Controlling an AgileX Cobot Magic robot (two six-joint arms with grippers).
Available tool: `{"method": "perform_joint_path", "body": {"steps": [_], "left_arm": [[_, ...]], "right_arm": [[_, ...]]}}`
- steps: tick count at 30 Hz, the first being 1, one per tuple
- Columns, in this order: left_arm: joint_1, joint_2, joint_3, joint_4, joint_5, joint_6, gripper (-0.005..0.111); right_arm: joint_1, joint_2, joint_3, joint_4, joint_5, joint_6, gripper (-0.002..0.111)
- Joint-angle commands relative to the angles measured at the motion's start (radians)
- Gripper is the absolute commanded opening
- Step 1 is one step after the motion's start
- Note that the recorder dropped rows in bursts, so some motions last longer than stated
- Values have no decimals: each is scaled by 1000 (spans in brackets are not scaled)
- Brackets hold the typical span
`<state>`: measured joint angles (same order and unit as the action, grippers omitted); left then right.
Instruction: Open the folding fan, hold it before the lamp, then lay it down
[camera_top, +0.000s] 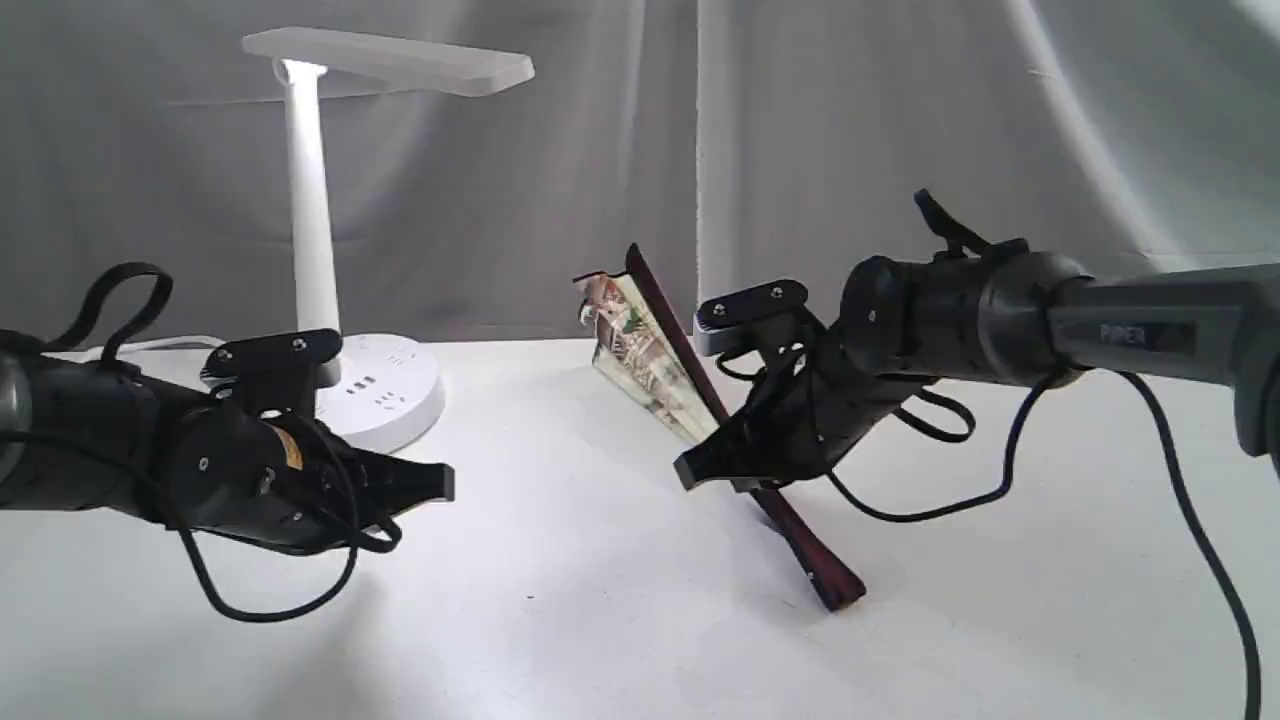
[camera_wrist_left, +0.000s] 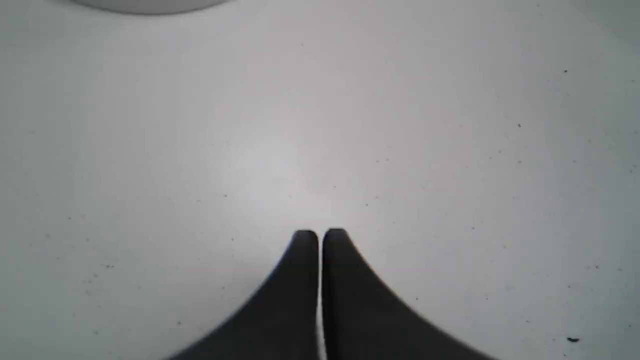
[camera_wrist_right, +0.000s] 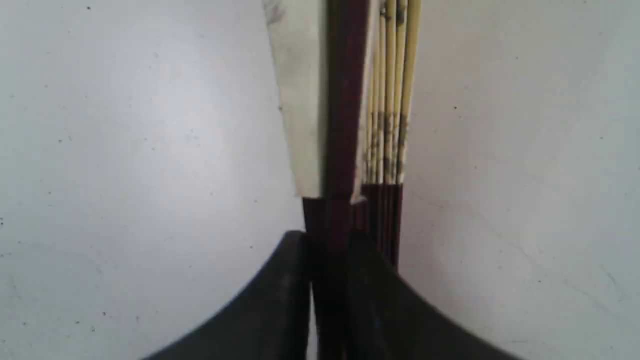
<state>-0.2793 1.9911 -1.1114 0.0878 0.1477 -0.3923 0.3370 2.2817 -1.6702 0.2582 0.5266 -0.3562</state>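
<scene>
Next, I set the fan down and take the rib higher (camera_top: 672, 326), beside the leaf, before lifting, because my right gripper pinches the maroon rib below the cream leaf.
The folding fan (camera_top: 655, 360) stands tilted on the white table, pivot end down at the front, its painted cream leaf only partly spread toward the back. My right gripper (camera_top: 715, 468) is shut on a dark maroon rib near the fan's lower half. Up close in the right wrist view, the gripper (camera_wrist_right: 327, 240) pinches one maroon rib, with the fan's (camera_wrist_right: 345, 100) cream leaf and yellowish slats beyond. The white lamp (camera_top: 320, 230) stands at the back left. My left gripper (camera_top: 440, 483) hovers in front of the lamp's base, shut and empty (camera_wrist_left: 320, 232).
The lamp's round base (camera_top: 385, 395) bears sockets, and its edge (camera_wrist_left: 145, 4) shows in the left wrist view. A grey curtain (camera_top: 800, 130) hangs behind the white table (camera_top: 560, 620). Black cables loop under both arms.
</scene>
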Motion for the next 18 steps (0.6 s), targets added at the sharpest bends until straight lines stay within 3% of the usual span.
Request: {"method": "perform_joint_path", "body": {"steps": [1, 4, 10, 13, 18], "left_arm": [[-4, -11, 6, -1, -10, 8, 0], [-4, -11, 6, -1, -10, 11, 0], [-4, -11, 6, -1, -10, 14, 0], [-4, -11, 6, -1, -10, 34, 0], [-4, -11, 6, -1, -10, 34, 0]], "right_arm": [[0, -6, 11, -11, 12, 76, 2], [0, -6, 4, -6, 22, 76, 13], [0, -34, 4, 7, 37, 76, 49], [-1, -65, 4, 7, 39, 76, 56], [-4, -121, 4, 7, 29, 81, 56]]}}
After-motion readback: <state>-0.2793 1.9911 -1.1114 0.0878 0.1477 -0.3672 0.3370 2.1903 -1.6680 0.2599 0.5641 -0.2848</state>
